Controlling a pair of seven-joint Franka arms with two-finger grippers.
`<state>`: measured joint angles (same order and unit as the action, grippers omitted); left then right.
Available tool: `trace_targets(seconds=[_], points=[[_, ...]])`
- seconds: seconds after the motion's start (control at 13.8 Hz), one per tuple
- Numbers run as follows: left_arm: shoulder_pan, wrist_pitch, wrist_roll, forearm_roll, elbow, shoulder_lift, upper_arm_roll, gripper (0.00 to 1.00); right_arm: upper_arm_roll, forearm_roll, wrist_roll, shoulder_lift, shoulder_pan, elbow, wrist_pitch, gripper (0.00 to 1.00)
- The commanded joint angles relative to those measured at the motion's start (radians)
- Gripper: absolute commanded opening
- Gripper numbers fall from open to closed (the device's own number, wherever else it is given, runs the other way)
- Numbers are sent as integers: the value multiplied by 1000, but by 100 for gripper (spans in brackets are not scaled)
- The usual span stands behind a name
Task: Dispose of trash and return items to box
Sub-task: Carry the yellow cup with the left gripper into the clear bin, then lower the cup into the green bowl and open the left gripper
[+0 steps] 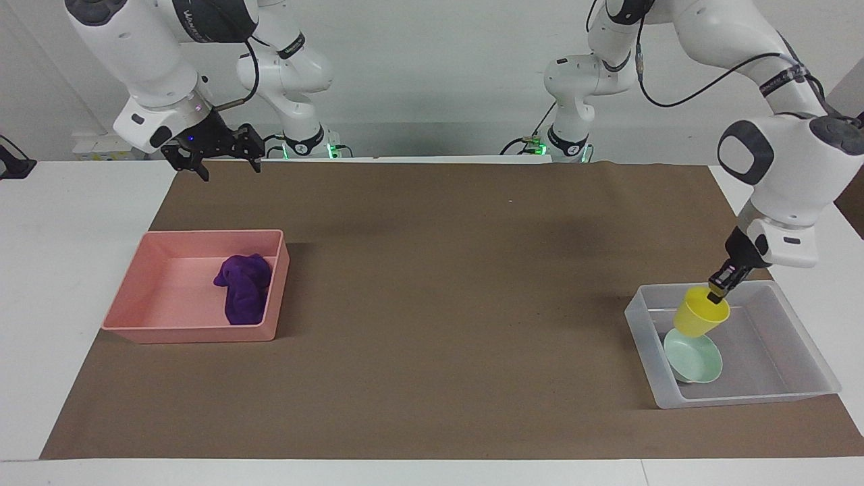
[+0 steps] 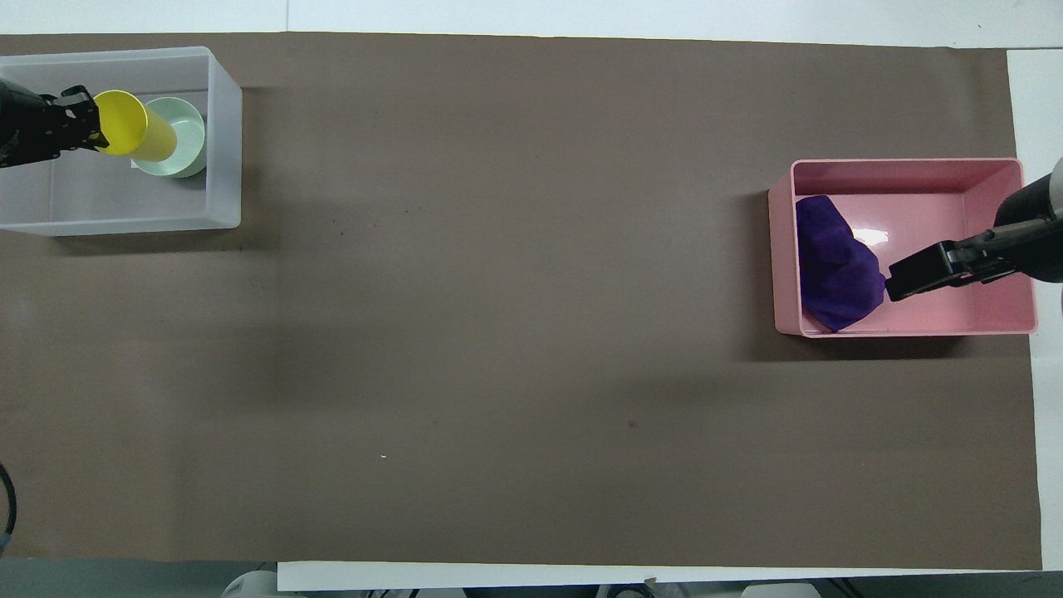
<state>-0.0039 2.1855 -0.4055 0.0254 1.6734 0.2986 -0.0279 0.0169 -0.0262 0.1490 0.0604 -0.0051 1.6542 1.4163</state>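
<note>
My left gripper is going to let go of the yellow cup inside the mint-green bowl (image 2: 174, 138) in the clear-grey box.
My left gripper (image 1: 718, 291) (image 2: 87, 126) is shut on the rim of the yellow cup (image 1: 699, 318) (image 2: 137, 137). It holds the cup tilted in the air over the clear-grey box (image 1: 800, 337) (image 2: 224, 124), above the mint-green bowl (image 1: 695, 359) (image 2: 184, 145) that lies in the box. The purple cloth (image 1: 241, 289) (image 2: 835, 274) lies in the pink bin (image 1: 142, 297) (image 2: 955, 320). My right gripper (image 1: 212, 158) (image 2: 913, 278) is open and empty, raised over the pink bin, at the right arm's end, where it waits.
A brown mat (image 1: 432, 304) (image 2: 515, 332) covers the table between the two bins. The white tabletop (image 1: 61, 270) shows around it.
</note>
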Motion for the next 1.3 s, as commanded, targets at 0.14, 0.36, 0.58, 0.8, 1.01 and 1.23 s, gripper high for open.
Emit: trace_targets(seconds=[0.14,0.36,0.58,0.8,1.01,1.23], points=[[7,57,4,1,-20,77,8,0,3,-5,-5,24,-4,25,3,99],[9,101,5,1,-4,92,8,0,3,-5,-5,24,-4,25,3,99],[12,120,8,1,3,113,8,0,2,-5,-5,24,-4,25,1,99],[12,168,59,-1,74,97,6,29,3,-5,-5,24,-4,25,3,99],[12,166,59,-1,62,99,6,53,3,-5,-5,24,-6,25,1,99],[7,122,59,-1,42,79,3,89,3,-5,-5,24,-4,25,1,99]])
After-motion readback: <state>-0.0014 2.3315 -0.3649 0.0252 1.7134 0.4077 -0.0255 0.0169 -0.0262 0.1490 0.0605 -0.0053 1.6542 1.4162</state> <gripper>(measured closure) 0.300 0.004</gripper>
